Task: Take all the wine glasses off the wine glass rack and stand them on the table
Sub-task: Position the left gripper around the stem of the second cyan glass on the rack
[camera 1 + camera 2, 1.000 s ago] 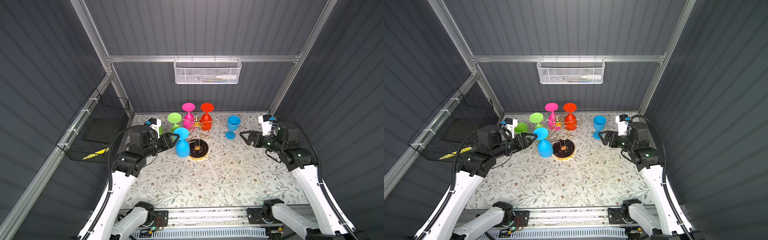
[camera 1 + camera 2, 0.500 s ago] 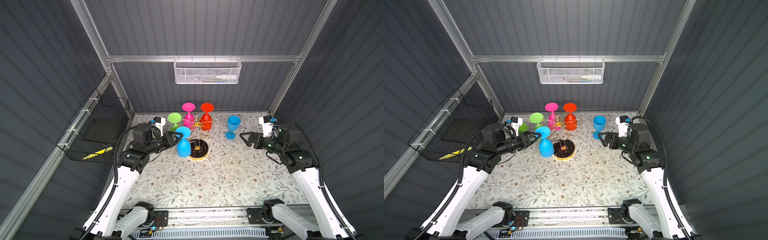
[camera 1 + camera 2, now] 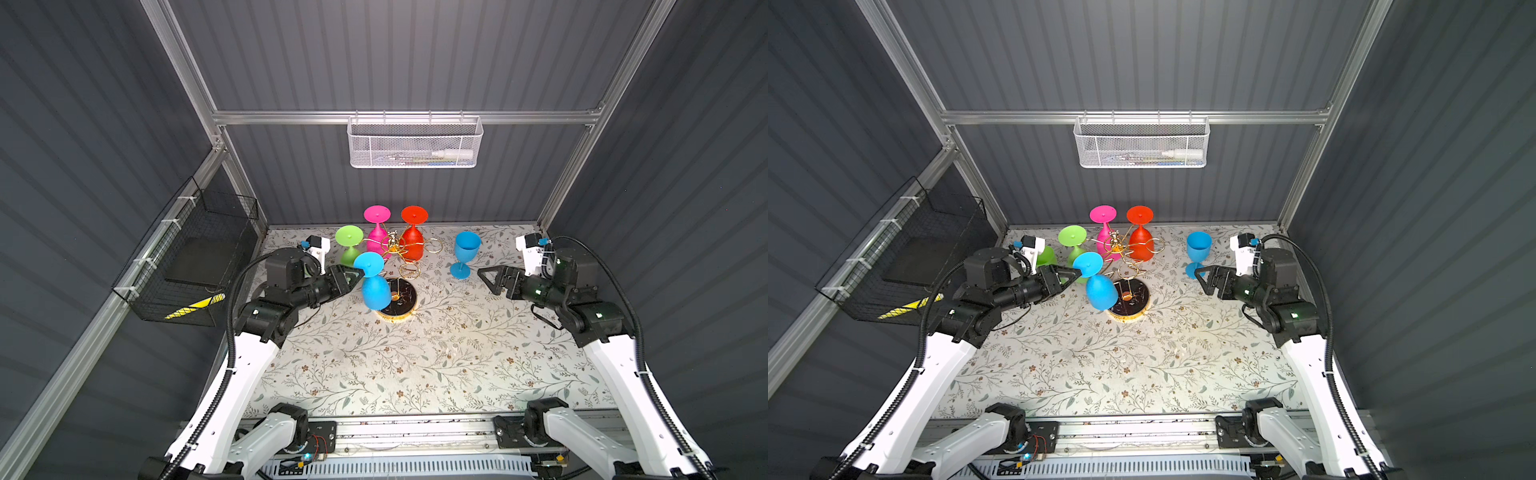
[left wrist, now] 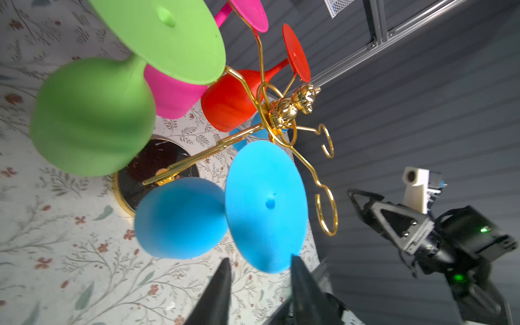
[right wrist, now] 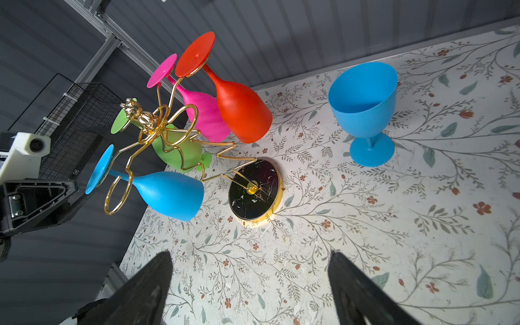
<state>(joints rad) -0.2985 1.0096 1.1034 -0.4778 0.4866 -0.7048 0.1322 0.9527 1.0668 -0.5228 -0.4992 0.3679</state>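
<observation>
The tilted foot of the blue wine glass sits shallow at the fingertips of my left gripper, so I need to move the open fingers further over the foot [image 4: 269, 241] and close them before I pull the glass off.
The gold wine glass rack [image 3: 401, 296] [image 5: 254, 191] stands on its round black base near the table's back middle. Green [image 3: 349, 237], pink [image 3: 377, 214] and red [image 3: 413, 243] glasses hang upside down from it. So does a tilted blue wine glass [image 3: 376, 291] [image 4: 180, 219] on the near-left arm. My left gripper [image 3: 359, 272] [image 4: 260, 260] is open, level with that glass's foot, whose rim lies between the fingertips. My right gripper [image 3: 486, 280] [image 5: 250, 256] is wide open over bare table to the right, holding nothing.
A second blue glass [image 3: 467, 247] [image 5: 363, 104] stands upright on the table between the rack and my right gripper. A white mesh basket [image 3: 413, 143] hangs on the back wall, a black wire basket [image 3: 195, 257] on the left wall. A green shape [image 3: 1046, 255] shows behind my left wrist.
My left gripper has edged right toward the rack, up to the blue glass's foot, and the glass has shifted slightly right. The right gripper's jaws have stayed as wide open as before.
</observation>
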